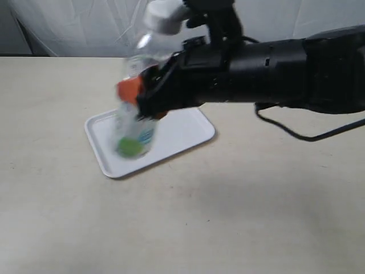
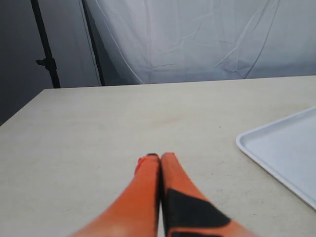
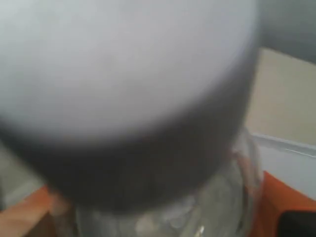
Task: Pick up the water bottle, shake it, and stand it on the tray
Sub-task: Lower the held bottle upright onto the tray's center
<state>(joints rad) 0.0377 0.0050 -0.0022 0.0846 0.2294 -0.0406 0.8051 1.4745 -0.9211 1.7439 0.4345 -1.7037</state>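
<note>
My right gripper has the water bottle. I will let go of it standing upright around the middle of the white tray (image 1: 142, 140).
The water bottle (image 1: 137, 123), clear with a white cap (image 1: 161, 17) and a white, green and blue label, hangs blurred and slightly tilted above the tray (image 1: 182, 128). My right gripper (image 1: 142, 97) is shut on the bottle's middle, with its orange fingers on either side. In the right wrist view the white cap (image 3: 128, 59) fills most of the picture, the clear body (image 3: 163, 207) below it between orange fingers (image 3: 279, 202). My left gripper (image 2: 159, 157) is shut on nothing, low over bare table, with the tray's corner (image 2: 276, 143) off to one side.
The tray lies flat on a beige table (image 1: 228, 217). A white cloth backdrop (image 1: 85, 28) hangs behind the table's far edge. A dark stand (image 2: 44, 49) rises beyond the table corner in the left wrist view. A black cable (image 1: 302, 134) droops from the right arm.
</note>
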